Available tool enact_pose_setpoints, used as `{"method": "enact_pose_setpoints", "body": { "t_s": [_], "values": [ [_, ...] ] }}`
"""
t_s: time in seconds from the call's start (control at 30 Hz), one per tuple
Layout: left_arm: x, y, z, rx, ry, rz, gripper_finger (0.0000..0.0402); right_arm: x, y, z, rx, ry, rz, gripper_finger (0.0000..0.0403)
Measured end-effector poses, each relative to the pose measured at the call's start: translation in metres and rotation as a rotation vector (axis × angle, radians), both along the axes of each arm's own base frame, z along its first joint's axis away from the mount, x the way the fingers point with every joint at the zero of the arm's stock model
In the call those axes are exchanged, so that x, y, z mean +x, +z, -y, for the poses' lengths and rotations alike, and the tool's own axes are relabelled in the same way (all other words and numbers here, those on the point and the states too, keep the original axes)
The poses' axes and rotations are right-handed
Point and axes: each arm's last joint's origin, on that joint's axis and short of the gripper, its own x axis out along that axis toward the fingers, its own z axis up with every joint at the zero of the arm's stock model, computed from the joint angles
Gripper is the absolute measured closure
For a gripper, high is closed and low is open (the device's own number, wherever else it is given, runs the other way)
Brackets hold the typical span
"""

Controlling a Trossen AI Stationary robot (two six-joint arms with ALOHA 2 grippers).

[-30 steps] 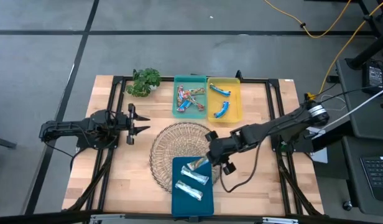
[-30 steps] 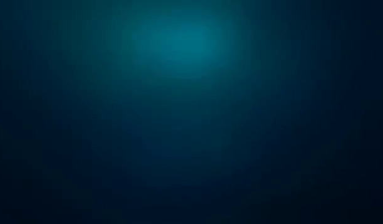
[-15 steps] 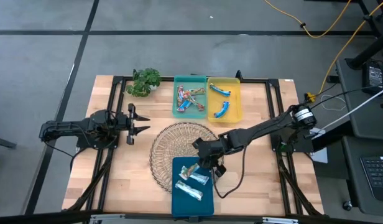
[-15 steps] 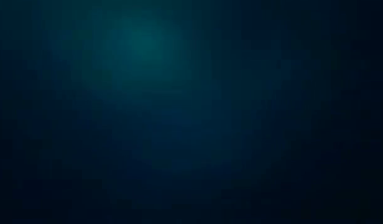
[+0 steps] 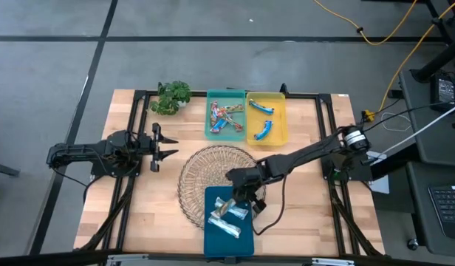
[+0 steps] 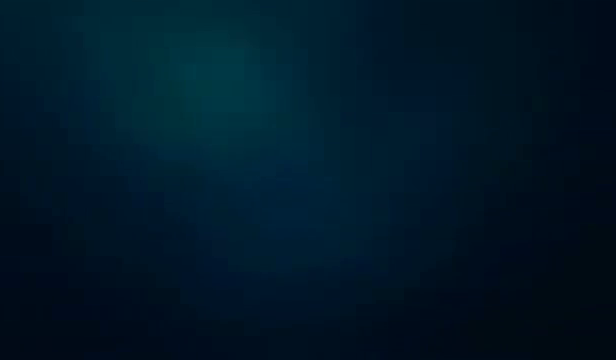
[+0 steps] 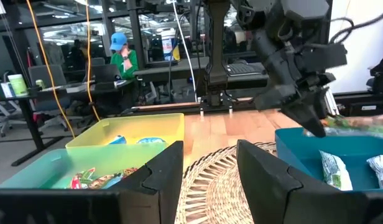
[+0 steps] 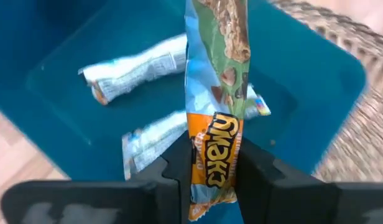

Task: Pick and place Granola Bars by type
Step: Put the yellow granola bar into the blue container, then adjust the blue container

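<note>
Next, my right gripper lets go of the granola bar in the dark blue tray, over the farther silvery white bar's far end (image 5: 223, 198) (image 8: 257, 111).
My right gripper (image 5: 238, 198) hangs over the dark blue tray (image 5: 244, 240) at the table's near edge, shut on a granola bar (image 8: 213, 74) with a light blue, green and orange wrapper. Two silvery white bars (image 8: 138, 71) (image 8: 154, 140) lie flat on that tray's floor. Red-orange and blue bars (image 5: 225, 118) lie in the green tray, and two blue bars (image 5: 261, 130) in the yellow tray. My left gripper (image 5: 167, 145) waits open at the table's left side, touching nothing. The low view shows only darkness. My right gripper pinches the bar's orange-printed end (image 8: 211, 163) between its two fingers (image 8: 174, 169). The fingers slant down from the table's right, and the bar runs along them, sticking out past their tips. It is lifted clear above the dark blue tray and the two bars in it.
A round woven basket (image 5: 207, 174) sits mid-table, its near part under the dark blue tray. The green tray (image 5: 210, 125) and yellow tray (image 5: 280, 122) stand side by side at the far edge, a small green plant (image 5: 170, 97) to their left. A person sits in the room beyond.
My right gripper has carried the bar a short way toward the table's left and near edge, from the basket's right rim to above the dark blue tray, staying shut on it. My left arm has kept still.
</note>
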Motion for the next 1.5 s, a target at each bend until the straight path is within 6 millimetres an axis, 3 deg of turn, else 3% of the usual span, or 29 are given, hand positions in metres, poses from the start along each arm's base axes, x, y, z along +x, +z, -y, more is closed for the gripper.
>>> {"method": "enact_pose_setpoints", "body": {
  "t_s": [0.53, 0.77, 0.97, 1.2, 1.37, 1.5],
  "values": [
    [0.0, 0.0, 0.0, 0.0, 0.0, 0.0, 0.0258, 0.011, -0.04, 0.012, -0.064, -0.12, -0.117, 0.0306],
    [0.0, 0.0, 0.0, 0.0, 0.0, 0.0, 0.0258, 0.011, -0.038, 0.013, -0.049, -0.122, -0.116, 0.0304],
    [0.0, 0.0, 0.0, 0.0, 0.0, 0.0, 0.0258, 0.018, -0.021, 0.011, -0.047, -0.115, -0.103, 0.0261],
    [0.0, 0.0, 0.0, 0.0, 0.0, 0.0, 0.0258, 0.025, 0.017, 0.011, -0.183, -0.061, -0.1, 0.0194],
    [0.0, 0.0, 0.0, 0.0, 0.0, 0.0, 0.0258, 0.032, 0.049, 0.015, -0.293, -0.067, -0.042, 0.0185],
    [0.0, 0.0, 0.0, 0.0, 0.0, 0.0, 0.0258, 0.037, 0.057, 0.033, -0.327, -0.136, -0.031, 0.0185]
  ]
}}
